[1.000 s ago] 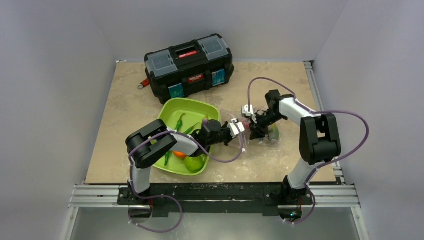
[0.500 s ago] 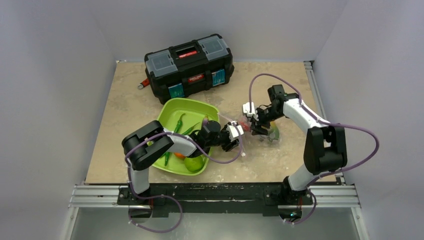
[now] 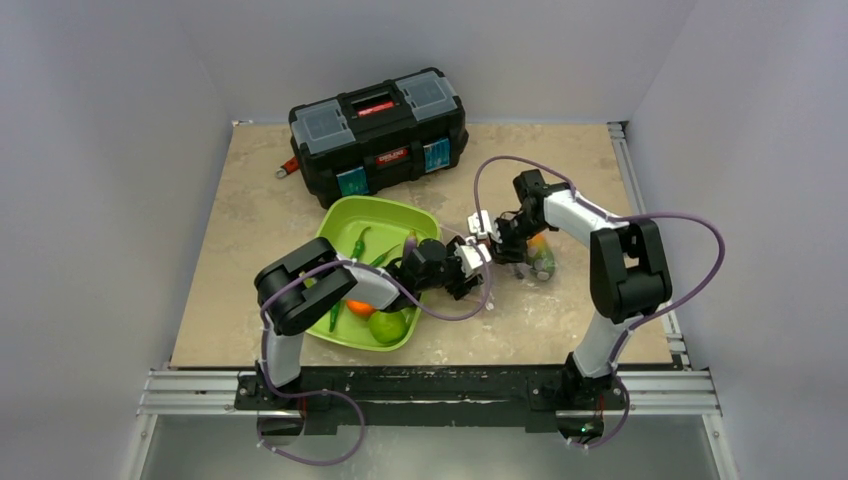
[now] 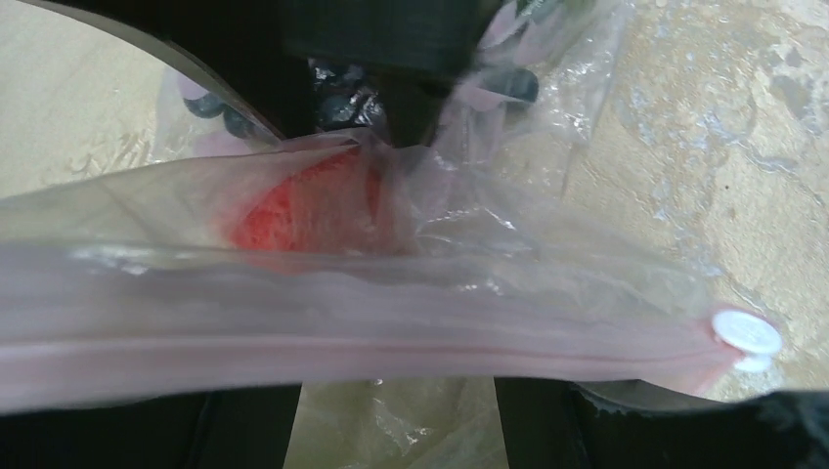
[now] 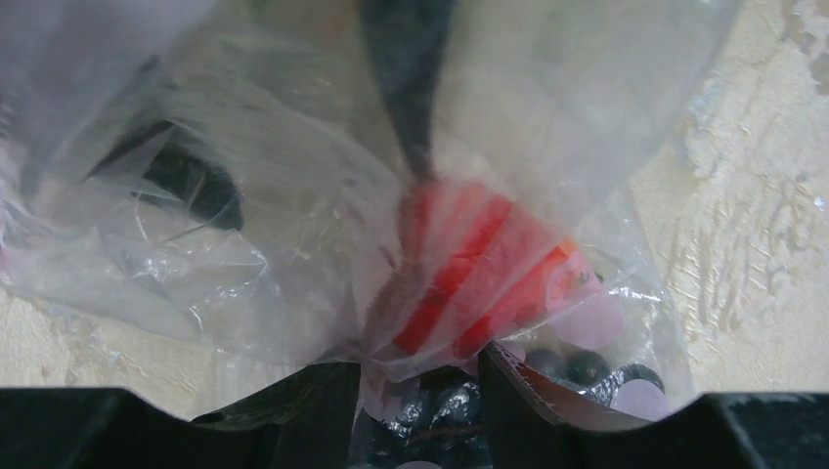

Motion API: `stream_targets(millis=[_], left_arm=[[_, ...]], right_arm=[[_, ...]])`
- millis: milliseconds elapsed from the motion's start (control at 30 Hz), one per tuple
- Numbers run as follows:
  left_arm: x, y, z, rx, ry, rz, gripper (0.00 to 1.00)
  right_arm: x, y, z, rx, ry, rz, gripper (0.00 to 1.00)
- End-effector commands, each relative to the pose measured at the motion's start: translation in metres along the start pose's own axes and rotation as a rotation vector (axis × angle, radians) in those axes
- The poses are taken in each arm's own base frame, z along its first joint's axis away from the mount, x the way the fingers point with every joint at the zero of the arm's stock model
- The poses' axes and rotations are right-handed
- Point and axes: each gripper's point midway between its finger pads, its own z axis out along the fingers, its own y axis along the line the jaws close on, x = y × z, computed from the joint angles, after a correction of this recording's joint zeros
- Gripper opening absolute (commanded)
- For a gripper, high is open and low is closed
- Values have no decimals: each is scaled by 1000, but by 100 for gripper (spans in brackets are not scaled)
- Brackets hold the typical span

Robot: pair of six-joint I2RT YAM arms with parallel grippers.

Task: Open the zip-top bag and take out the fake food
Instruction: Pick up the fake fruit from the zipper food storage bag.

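Next, I take a new grip on the bag at the dark berries [image 5: 425,410] while my left gripper pulls the bell pepper out, because my right gripper has film bunched against the red bell pepper.
The zip-top bag [image 3: 515,268] lies crumpled between both grippers, right of the green tray. Its pink zip strip [image 4: 391,337] runs across the left wrist view, just above my left gripper [image 4: 396,430], whose fingers stand apart and open with loose film between them. Fake food shows through the plastic: a red bell pepper [image 4: 303,210] [image 5: 479,278], dark berries [image 5: 587,369] and a mango [image 3: 540,255]. My right gripper [image 5: 415,410] is pushed against the bag from the other side. Its fingers are apart, with bunched film and berries between them.
The lime-green tray [image 3: 385,212] holds a green lime [image 3: 388,325], an orange [image 3: 358,309] and green chili peppers [image 3: 360,243]. A black toolbox [image 3: 380,130] stands behind it. The two grippers [image 3: 474,262] [image 3: 490,238] are nearly touching.
My left gripper has opened and stayed by the tray's right edge. The right gripper has swung left toward it, and the bag with the mango shifted slightly left and back.
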Motion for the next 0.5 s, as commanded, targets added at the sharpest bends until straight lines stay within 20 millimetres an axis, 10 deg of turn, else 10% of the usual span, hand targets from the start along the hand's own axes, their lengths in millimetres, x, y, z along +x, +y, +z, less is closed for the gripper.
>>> stream_targets(millis=[0, 267, 467], left_arm=[[-23, 17, 7, -50, -55, 23, 66], [-37, 5, 6, 20, -135, 35, 71], [-43, -3, -7, 35, -231, 49, 76]], right_arm=[[-11, 32, 8, -155, -51, -110, 51], [-35, 62, -1, -268, -175, -220, 54], [-49, 77, -6, -347, -256, -165, 34]])
